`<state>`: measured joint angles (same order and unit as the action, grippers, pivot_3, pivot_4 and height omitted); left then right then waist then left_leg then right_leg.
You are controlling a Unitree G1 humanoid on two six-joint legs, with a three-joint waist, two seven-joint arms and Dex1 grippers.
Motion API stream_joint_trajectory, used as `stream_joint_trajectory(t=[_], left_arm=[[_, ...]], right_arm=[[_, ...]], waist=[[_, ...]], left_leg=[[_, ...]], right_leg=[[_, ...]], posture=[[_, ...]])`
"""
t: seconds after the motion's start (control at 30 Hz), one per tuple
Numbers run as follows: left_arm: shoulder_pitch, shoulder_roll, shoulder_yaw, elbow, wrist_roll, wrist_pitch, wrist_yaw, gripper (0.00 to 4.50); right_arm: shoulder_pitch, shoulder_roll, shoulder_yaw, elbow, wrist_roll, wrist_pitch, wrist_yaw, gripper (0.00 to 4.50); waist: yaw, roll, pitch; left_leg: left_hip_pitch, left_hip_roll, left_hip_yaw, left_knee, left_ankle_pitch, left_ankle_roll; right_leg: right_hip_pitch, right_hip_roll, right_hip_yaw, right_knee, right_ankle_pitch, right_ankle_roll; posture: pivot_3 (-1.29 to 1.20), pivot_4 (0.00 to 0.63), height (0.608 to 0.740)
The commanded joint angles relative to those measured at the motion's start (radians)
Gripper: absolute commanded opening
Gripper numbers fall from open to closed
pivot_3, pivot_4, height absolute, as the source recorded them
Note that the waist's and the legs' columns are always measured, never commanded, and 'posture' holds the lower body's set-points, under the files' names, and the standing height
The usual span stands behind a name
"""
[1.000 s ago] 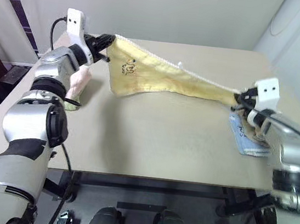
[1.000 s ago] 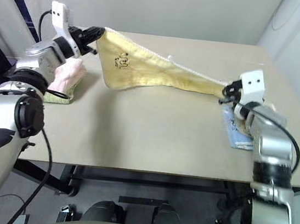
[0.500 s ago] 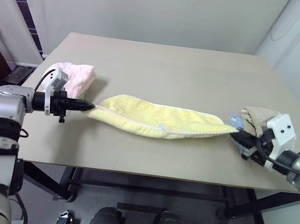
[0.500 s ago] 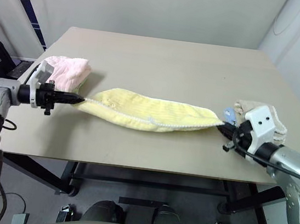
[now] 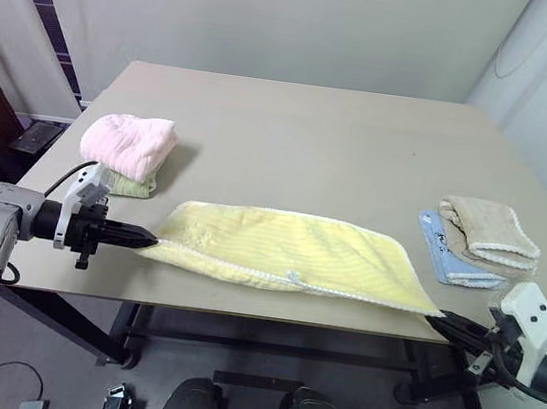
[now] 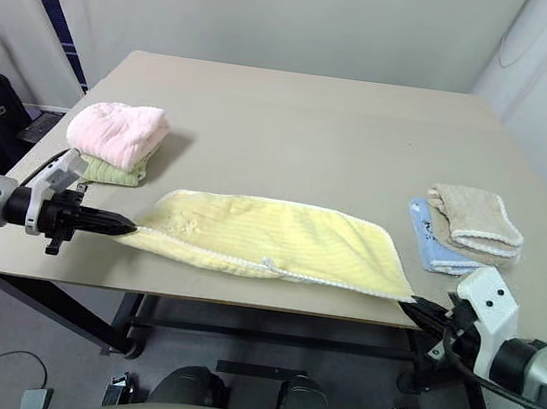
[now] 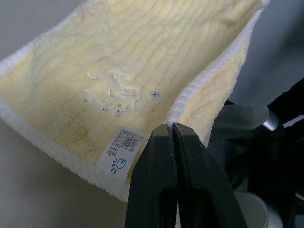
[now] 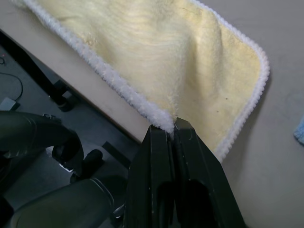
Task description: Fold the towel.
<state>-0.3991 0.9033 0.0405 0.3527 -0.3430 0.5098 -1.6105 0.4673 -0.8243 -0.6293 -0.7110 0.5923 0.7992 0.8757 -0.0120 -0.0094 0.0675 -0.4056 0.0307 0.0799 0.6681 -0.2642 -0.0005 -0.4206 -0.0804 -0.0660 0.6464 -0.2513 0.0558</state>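
Observation:
Next, my right gripper lets go of the pale yellow towel's near corner at its far corner (image 5: 387,229) (image 8: 256,45) that faces the blue cloth.
The towel (image 5: 288,250) is pale yellow and fluffy, and its far part lies on the table while the grippers hold up its near edge. My left gripper (image 5: 148,240) is shut on its near left corner, just off the table's left front. In the left wrist view the closed fingertips (image 7: 171,127) pinch the white hem beside a small white label (image 7: 121,152). My right gripper (image 5: 437,317) is shut on the near right corner, slightly past the front edge. The right wrist view shows that gripper (image 8: 170,127) clamped on the hem's corner.
A pink folded towel (image 5: 131,140) sits on a green one (image 5: 133,184) at the table's left. A beige folded towel (image 5: 487,230) lies on a blue cloth (image 5: 448,258) at the right. The back half of the tan table (image 5: 305,118) is bare.
Both grippers came back toward the front edge and down. The towel, first held stretched in the air, now lies partly on the table, its near edge still held up. The camera view has hardly shifted.

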Motion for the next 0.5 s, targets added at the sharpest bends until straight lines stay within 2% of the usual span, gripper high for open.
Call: stream_joint_trajectory(t=[0.03, 0.23, 0.5], left_arm=[[-0.017, 0.028, -0.012, 0.036, 0.021, -0.033, 0.004, 0.03], [-0.066, 0.002, 0.007, 0.132, 0.009, -0.034, 0.050, 0.03], [-0.233, -0.064, 0.034, 0.308, 0.003, -0.025, 0.165, 0.03]], right_arm=[[-0.038, -0.008, 0.035, -0.023, -0.014, -0.026, -0.033, 0.00], [-0.177, -0.005, 0.137, 0.084, -0.041, -0.022, -0.101, 0.00], [-0.411, 0.009, 0.289, 0.315, -0.092, -0.023, -0.158, 0.00]], waist=[[-0.001, 0.000, 0.000], [0.002, -0.002, -0.001], [0.002, -0.004, -0.003]], left_leg=[[0.000, 0.000, 0.000, 0.000, 0.000, 0.000], [-0.001, 0.000, 0.000, 0.000, 0.000, 0.000], [-0.002, 0.000, 0.001, 0.001, 0.000, 0.000]], right_leg=[[0.000, 0.000, 0.000, 0.000, 0.000, 0.000], [-0.001, 0.000, 0.000, 0.000, 0.000, 0.000], [-0.001, 0.000, 0.000, 0.000, 0.002, -0.003]], posture=[[0.00, 0.000, 0.740], [0.00, 0.000, 0.740], [0.00, 0.000, 0.740]])
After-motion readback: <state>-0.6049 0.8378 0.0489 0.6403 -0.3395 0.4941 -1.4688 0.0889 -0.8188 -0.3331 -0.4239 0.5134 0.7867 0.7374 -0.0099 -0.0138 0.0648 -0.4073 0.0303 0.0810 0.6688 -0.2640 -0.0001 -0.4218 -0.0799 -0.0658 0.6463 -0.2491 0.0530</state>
